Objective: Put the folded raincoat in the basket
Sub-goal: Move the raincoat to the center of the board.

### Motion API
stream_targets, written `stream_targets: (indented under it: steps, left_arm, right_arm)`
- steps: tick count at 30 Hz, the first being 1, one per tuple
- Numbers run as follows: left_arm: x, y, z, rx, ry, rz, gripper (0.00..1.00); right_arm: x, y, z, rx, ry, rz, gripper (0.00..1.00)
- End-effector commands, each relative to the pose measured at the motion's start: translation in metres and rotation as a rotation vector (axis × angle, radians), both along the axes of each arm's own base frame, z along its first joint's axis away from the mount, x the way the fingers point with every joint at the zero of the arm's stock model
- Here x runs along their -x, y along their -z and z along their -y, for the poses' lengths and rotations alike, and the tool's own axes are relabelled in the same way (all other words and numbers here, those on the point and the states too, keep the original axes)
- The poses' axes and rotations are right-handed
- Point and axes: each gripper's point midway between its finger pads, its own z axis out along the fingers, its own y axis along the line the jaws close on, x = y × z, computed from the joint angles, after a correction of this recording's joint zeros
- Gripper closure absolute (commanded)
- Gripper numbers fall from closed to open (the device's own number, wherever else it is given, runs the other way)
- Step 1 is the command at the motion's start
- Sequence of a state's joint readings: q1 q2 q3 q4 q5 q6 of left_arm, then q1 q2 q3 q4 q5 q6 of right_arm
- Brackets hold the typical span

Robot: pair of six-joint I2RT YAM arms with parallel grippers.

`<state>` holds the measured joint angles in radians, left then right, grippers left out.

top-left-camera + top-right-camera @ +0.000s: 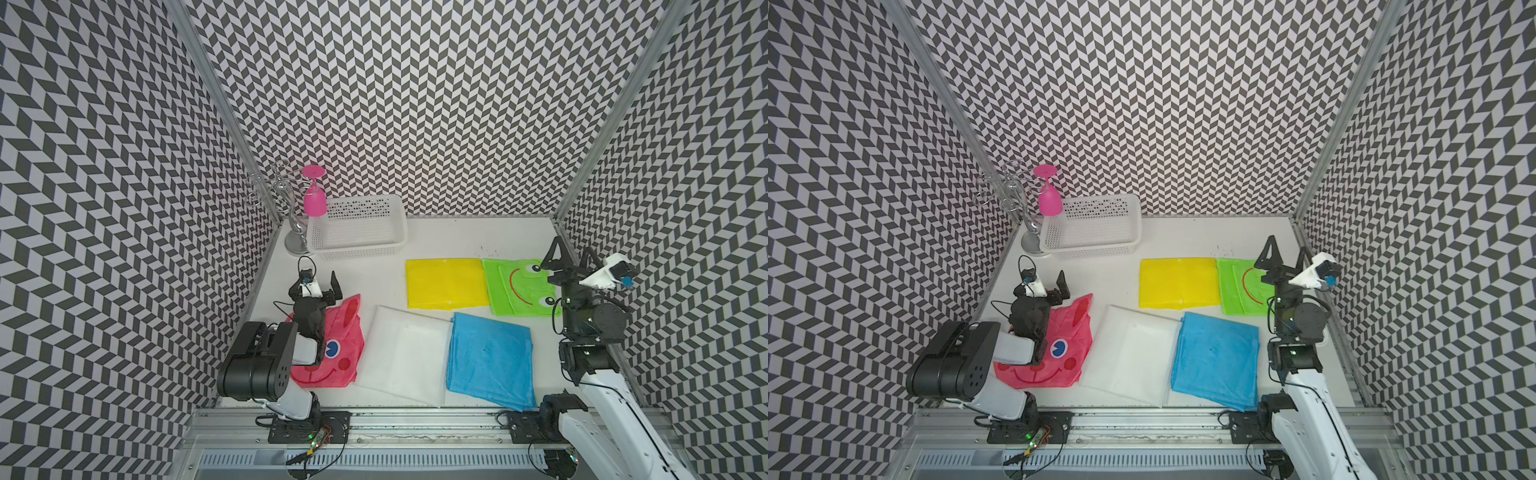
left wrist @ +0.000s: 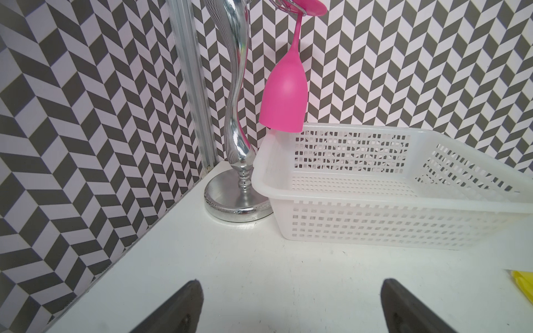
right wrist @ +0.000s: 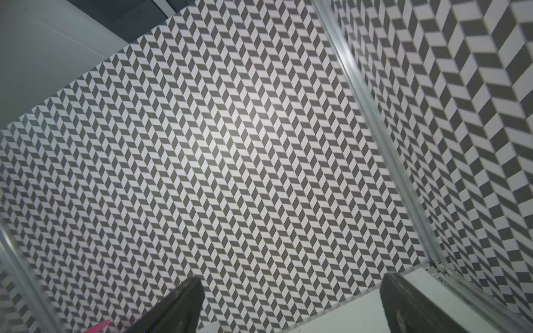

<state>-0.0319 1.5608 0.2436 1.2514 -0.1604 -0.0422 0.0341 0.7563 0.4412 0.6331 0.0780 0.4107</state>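
The yellow raincoat's short edge (image 1: 409, 293) farthest from the green raincoat will be gripped by my left gripper, toward the yellow raincoat's corner near the white raincoat.
Several folded raincoats lie flat on the white table: pink (image 1: 343, 345) at the near left, white (image 1: 407, 357), blue (image 1: 490, 357), yellow (image 1: 446, 282) and a green frog one (image 1: 515, 286). The empty white perforated basket (image 1: 361, 249) (image 1: 1096, 251) (image 2: 375, 227) stands at the back left. My left gripper (image 1: 316, 280) (image 1: 1042, 282) (image 2: 291, 284) is open over bare table between the pink raincoat and the basket, holding nothing. Raised above the green raincoat, my right gripper (image 1: 571, 251) (image 1: 1287, 249) (image 3: 292, 278) is open, empty and facing the back wall.
A chrome glass rack (image 1: 297, 232) (image 2: 239, 150) stands in the back-left corner touching the basket, with a pink wine glass (image 1: 314, 203) (image 2: 284, 101) hanging upside down over the basket's rim. Patterned walls close in three sides. A metal rail runs along the front edge.
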Motion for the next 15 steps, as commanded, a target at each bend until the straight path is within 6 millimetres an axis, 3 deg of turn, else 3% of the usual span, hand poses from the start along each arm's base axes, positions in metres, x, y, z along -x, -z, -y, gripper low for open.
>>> stream_targets:
  steps: [1,4,8,12,15]
  left_arm:
    - [0.0,-0.006,0.0,-0.008,0.009,0.015,0.0]
    - [0.0,-0.007,0.001,-0.01,0.012,0.017,0.0]
    - [-0.002,-0.006,0.004,-0.016,0.029,0.01,0.0]
    - [-0.006,-0.008,0.01,-0.029,0.065,0.004,0.0]
    - [-0.024,-0.015,0.027,-0.053,0.167,-0.073,0.0]
  right_arm:
    - [-0.022,0.042,-0.05,0.062,-0.282,-0.164,0.0]
    - [-0.044,0.071,-0.087,0.111,-0.4,-0.322,0.01]
    - [-0.065,0.12,-0.133,0.239,-0.365,-0.58,0.02]
    - [-0.075,0.179,-0.148,0.218,-0.382,-0.829,0.12]
    - [-0.076,0.214,-0.15,0.2,-0.385,-0.939,0.16]
